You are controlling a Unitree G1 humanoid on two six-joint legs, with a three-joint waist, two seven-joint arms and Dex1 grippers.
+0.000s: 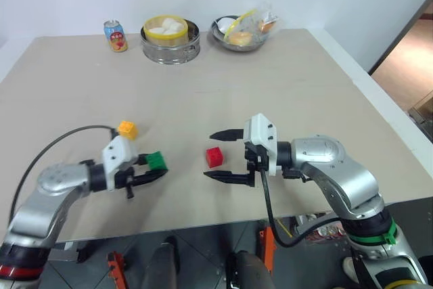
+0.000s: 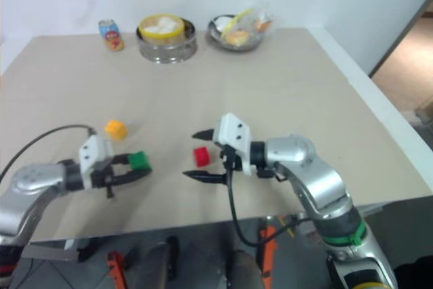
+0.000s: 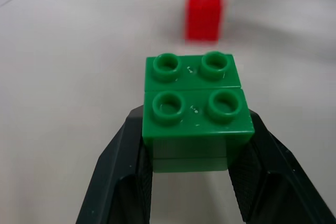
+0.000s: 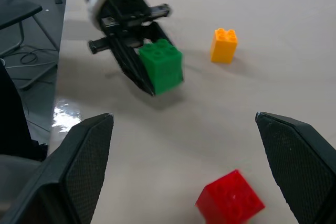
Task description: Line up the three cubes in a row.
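The robot's left gripper should release the green cube on the table (image 1: 186, 164) next to the red cube, on the red cube's left side.
My left gripper (image 1: 157, 166) is shut on the green cube (image 1: 156, 160), holding it slightly tilted close over the table at the front left. In the left wrist view the green cube (image 3: 194, 103) sits studs up between the black fingers (image 3: 128, 166). The yellow-orange cube (image 1: 127, 129) stands on the table just behind it. The red cube (image 1: 214, 157) rests on the table near the middle front. My right gripper (image 1: 209, 155) points left and is open, one finger on each side of the red cube (image 4: 229, 199), not touching it.
At the table's far edge stand a soda can (image 1: 116, 36), a round metal steamer tin (image 1: 170, 51) with white buns, and a metal bowl (image 1: 238, 44) of wrapped food. The table's front edge (image 1: 203, 225) runs just below both grippers.
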